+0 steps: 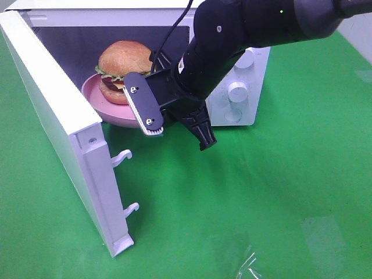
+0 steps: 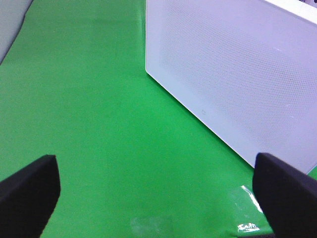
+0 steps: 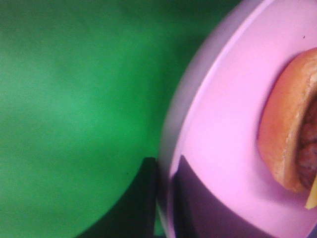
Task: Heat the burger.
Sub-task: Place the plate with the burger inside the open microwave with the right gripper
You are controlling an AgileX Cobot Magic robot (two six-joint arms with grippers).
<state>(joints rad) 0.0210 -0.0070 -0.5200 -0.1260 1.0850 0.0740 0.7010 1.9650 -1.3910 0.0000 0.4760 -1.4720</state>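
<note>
I will use my right gripper to set the pink plate with the burger down on the bottom inside the open white microwave (image 1: pixel 128 73) and let go of it there.
The burger (image 1: pixel 123 70) sits upright on a pink plate (image 1: pixel 96 96) at the mouth of the open white microwave (image 1: pixel 232 87). My right gripper (image 1: pixel 150 125) reaches in from the right and is shut on the plate's near rim. In the right wrist view the gripper (image 3: pixel 168 166) pinches the plate (image 3: pixel 223 124) at its edge, with the burger's bun (image 3: pixel 287 134) beside it. My left gripper (image 2: pixel 158 198) is open and empty above the green cloth. It is out of the exterior view.
The microwave door (image 1: pixel 52 116) stands swung open to the left, with two latch hooks (image 1: pixel 122 156) on its edge; its outer face (image 2: pixel 237 89) shows in the left wrist view. Two knobs (image 1: pixel 237 90) are on the right panel. A clear plastic scrap (image 1: pixel 250 267) lies at the front.
</note>
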